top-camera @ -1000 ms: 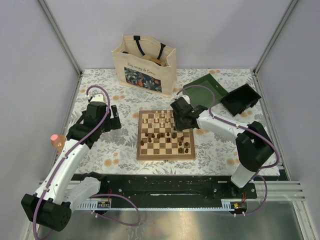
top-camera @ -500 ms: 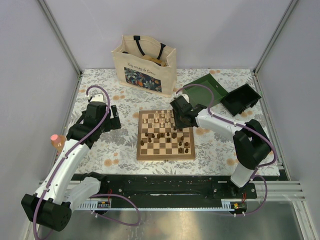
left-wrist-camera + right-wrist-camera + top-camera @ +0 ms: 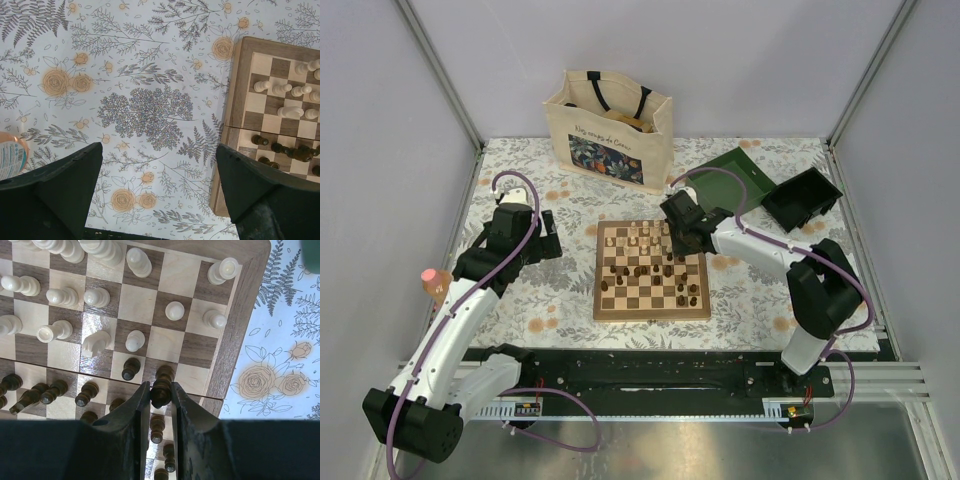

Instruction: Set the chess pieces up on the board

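The robot's right gripper will set the dark brown chess piece, still held over the board's far part, down on the pale square midway (image 3: 644, 303) along the near edge of the board.
The board (image 3: 604, 312) lies in the middle of the table. Pale cream chess pieces (image 3: 634, 237) stand along its far rows and dark brown chess pieces (image 3: 682, 292) are scattered over the middle and near rows. My right gripper (image 3: 675, 238) hangs over the board's far right part, shut on a dark brown chess piece (image 3: 161, 385) between its fingertips (image 3: 140, 397). Pale pieces (image 3: 94, 296) stand beyond it in the right wrist view. My left gripper (image 3: 546, 238) is open and empty over the cloth left of the board, whose left edge (image 3: 231, 125) shows in the left wrist view.
A cloth tote bag (image 3: 609, 128) stands behind the board. A green lid (image 3: 734, 177) and a dark open box (image 3: 802, 198) lie at the far right. An orange bottle (image 3: 434, 283) stands at the left edge, also in the left wrist view (image 3: 11, 155).
My right gripper has shifted slightly left and farther over the board's far right part. The left arm has not moved.
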